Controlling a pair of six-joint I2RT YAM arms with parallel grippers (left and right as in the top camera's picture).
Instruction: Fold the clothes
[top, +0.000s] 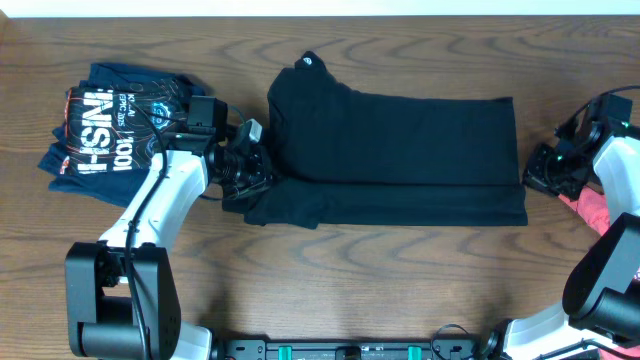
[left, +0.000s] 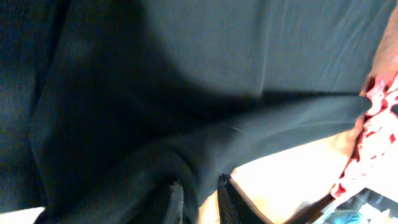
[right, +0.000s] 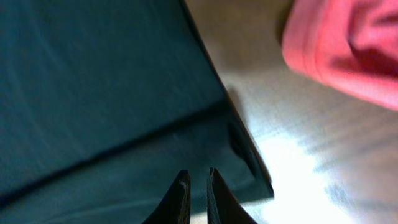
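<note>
The folded front flap of the black garment covers just a narrow part of the garment, so the robot's right gripper should grab the flap's near corner (top: 517, 189) and pull it farther over the garment.
A black garment (top: 400, 150) lies folded lengthwise across the middle of the table. My left gripper (top: 250, 172) is at its bunched left end. In the left wrist view its jaws (left: 200, 196) are shut on a fold of the black garment (left: 186, 93). My right gripper (top: 540, 168) is just off the garment's right edge. In the right wrist view its fingers (right: 196, 180) are nearly together, with nothing held, above the flat right corner of the garment (right: 93, 93).
A folded navy shirt with printed lettering (top: 110, 130) lies at the far left. A red garment (top: 590, 208) lies at the right edge beside my right arm and shows in the right wrist view (right: 348, 43). Bare wood table (top: 350, 280) runs along the front.
</note>
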